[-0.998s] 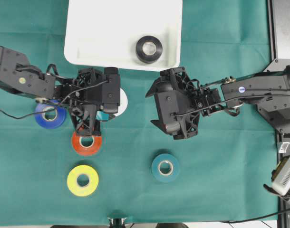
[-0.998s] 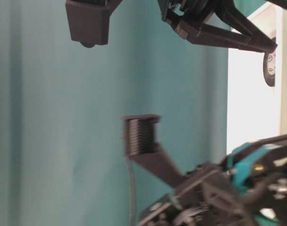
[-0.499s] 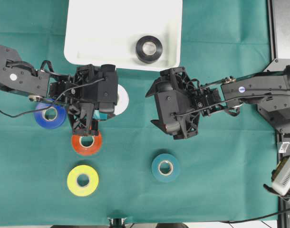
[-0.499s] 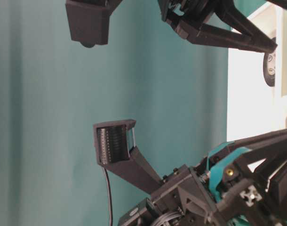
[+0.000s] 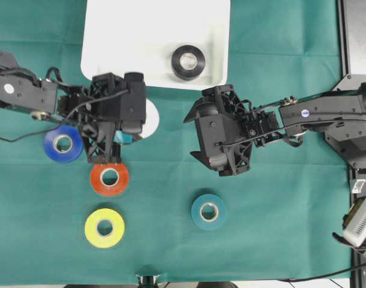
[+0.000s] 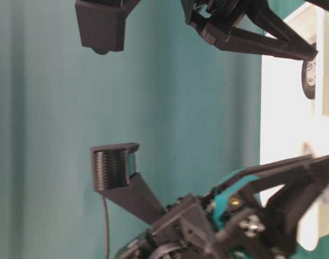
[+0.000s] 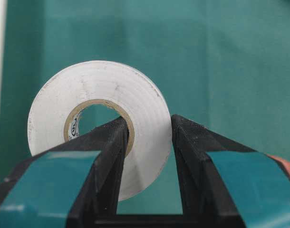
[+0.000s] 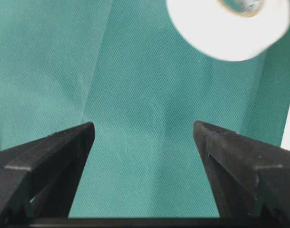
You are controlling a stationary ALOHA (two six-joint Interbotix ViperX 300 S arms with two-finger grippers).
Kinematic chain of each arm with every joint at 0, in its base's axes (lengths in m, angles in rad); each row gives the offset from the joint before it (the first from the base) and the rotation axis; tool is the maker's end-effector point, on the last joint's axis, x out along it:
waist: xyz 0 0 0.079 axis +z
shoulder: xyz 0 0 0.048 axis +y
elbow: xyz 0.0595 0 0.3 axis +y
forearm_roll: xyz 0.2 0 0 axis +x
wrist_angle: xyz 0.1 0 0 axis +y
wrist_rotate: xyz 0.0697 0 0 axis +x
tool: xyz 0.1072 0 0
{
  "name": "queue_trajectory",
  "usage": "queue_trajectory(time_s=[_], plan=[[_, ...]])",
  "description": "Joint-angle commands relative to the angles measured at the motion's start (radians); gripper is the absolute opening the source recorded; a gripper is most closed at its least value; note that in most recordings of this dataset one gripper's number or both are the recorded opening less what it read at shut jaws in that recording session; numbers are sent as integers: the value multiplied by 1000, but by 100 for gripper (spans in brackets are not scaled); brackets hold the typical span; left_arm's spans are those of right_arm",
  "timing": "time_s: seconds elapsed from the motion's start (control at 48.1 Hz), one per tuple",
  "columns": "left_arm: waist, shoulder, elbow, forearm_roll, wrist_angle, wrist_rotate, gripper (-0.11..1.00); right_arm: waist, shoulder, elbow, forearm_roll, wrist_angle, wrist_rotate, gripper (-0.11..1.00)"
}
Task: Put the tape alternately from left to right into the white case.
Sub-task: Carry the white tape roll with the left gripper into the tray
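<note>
Next, my left gripper releases the white tape in the white case's corner [image 5: 117,56] nearest the blue tape.
My left gripper [image 7: 149,121] is shut on the white tape [image 7: 107,83], one finger through its pale core and the other outside the roll. Overhead, this gripper [image 5: 144,117] holds the white tape [image 5: 152,117] just below the white case [image 5: 141,36], whose near rim it overlaps. A black tape [image 5: 188,62] lies in the case near its lower right corner. Blue [image 5: 62,143], red [image 5: 109,178], yellow [image 5: 104,228] and teal [image 5: 208,211] tapes lie flat on the green cloth. My right gripper [image 5: 192,138] [image 8: 144,126] stands open over bare cloth, with nothing between its fingers.
Dark equipment [image 5: 357,36] fills the right edge beyond the cloth. A thin black cable [image 5: 15,139] trails from the left arm across the cloth. The right arm's body [image 5: 303,120] stretches across the right side.
My left gripper has carried the white tape up the overhead view toward the case. The right arm has not moved.
</note>
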Motion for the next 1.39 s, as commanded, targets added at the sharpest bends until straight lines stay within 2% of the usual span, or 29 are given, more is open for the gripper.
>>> queue_trajectory(time_s=[0.0, 0.166, 0.291, 0.728, 0.936, 1.373], plan=[[29, -57, -9, 3, 14, 14, 29, 3, -9, -9, -2, -8, 2, 84], [77, -83, -6, 3, 31, 87, 29, 3, -9, -9, 0, -8, 2, 84], [121, -81, -3, 3, 34, 117, 29, 2, -9, -9, -2, -8, 2, 84], [265, -69, 28, 3, 34, 163, 29, 2, -9, -12, -2, -8, 2, 84], [291, -57, 40, 3, 34, 183, 29, 2, -9, -14, 0, -8, 2, 84], [291, -54, 51, 0, 31, 181, 29, 3, -9, -15, -2, -6, 2, 84]])
